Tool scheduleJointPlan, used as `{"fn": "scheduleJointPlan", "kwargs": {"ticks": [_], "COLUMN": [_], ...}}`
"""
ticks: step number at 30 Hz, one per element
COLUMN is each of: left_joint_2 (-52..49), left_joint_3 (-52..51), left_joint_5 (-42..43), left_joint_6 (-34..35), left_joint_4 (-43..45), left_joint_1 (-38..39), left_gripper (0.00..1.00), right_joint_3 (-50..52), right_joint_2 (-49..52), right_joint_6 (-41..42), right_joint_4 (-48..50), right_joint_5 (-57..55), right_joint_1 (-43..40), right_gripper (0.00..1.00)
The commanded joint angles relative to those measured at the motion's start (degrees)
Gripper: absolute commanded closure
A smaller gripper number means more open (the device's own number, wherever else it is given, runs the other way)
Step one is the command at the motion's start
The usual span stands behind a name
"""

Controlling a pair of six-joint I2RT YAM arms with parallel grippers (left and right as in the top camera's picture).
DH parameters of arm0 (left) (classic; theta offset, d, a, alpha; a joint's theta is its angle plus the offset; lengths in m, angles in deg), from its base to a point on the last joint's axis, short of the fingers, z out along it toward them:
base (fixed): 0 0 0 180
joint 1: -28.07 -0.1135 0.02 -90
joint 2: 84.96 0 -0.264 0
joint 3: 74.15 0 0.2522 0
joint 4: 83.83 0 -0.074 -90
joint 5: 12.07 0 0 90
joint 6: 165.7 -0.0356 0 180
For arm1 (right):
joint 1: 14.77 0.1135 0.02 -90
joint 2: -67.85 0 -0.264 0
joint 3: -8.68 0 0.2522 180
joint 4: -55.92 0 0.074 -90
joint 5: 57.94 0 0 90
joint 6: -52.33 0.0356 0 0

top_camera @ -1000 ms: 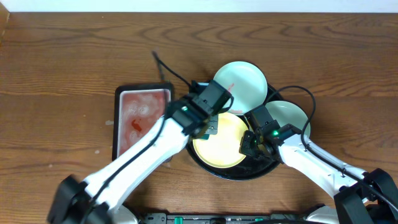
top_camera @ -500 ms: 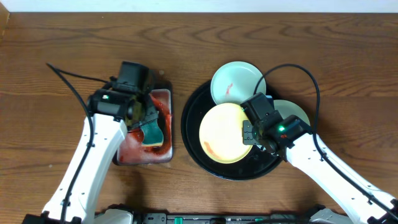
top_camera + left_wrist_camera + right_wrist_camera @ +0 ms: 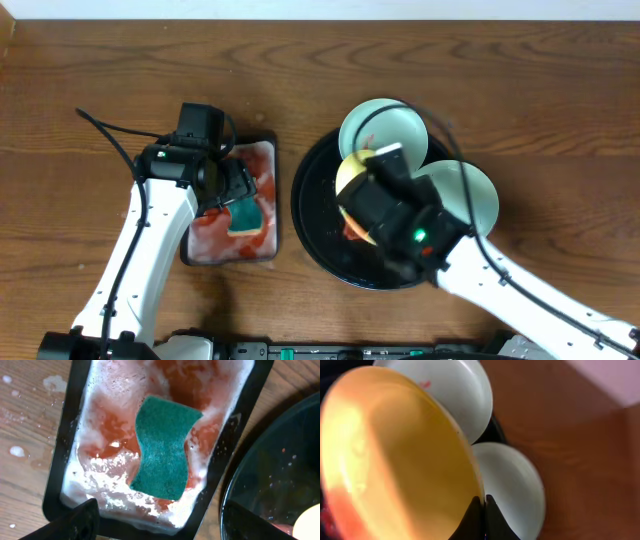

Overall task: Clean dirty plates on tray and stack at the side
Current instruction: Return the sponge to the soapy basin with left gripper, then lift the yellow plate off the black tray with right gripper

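My right gripper is to put the yellow plate down on the bare tabletop (image 3: 560, 188) just past the pale mint plate.
The yellow plate (image 3: 395, 455) hangs tilted on edge above the round black tray (image 3: 310, 235), with an orange-red smear low on its face. My right gripper (image 3: 483, 505) is shut on its rim. The light blue plate (image 3: 385, 125), with a red streak, lies at the tray's far edge. The pale mint plate (image 3: 468, 192) lies at the tray's right. My left gripper (image 3: 160, 530) stands open over the small rectangular tray (image 3: 75, 420), nothing between its fingers. A green sponge (image 3: 162, 452) lies free in that tray's pinkish liquid.
Foam and red liquid fill the small rectangular tray (image 3: 190, 250) left of the round tray. Wet splashes dot the wood (image 3: 17, 450) beside it. A black cable (image 3: 110, 135) trails from the left arm. Bare tabletop (image 3: 560, 100) lies at the right.
My left arm carried the sponge from the yellow plate to the small tray and opened, leaving it there. My right gripper lifted the yellow plate and tipped it on edge.
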Motion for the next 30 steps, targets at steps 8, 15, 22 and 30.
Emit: {"fn": "scheduleJointPlan", "kwargs": {"ticks": [8,15,22,30], "left_joint_2": [-0.22,-0.22,-0.22,-0.22], "left_joint_3": [-0.26,-0.26,-0.26,-0.26], "left_joint_5": [-0.07,-0.07,-0.07,-0.07], "left_joint_6": [-0.35,-0.35,-0.35,-0.35], "left_joint_4": [-0.11,-0.11,-0.11,-0.11], "left_joint_1": [-0.24,-0.24,-0.24,-0.24], "left_gripper": [0.2,0.19,0.18,0.18], "right_joint_3": [-1.31,-1.31,-1.31,-1.31], "right_joint_2": [-0.68,-0.68,-0.68,-0.68], "right_joint_6": [-8.09,-13.16,-16.11,-21.53], "right_joint_4": [0.22,0.98,1.18,1.18], "right_joint_5": [-17.0,-25.7,-29.9,-34.05], "right_joint_1": [8.44,13.29,20.15,24.15], "right_gripper": [0.99,0.99,0.99,0.99]}}
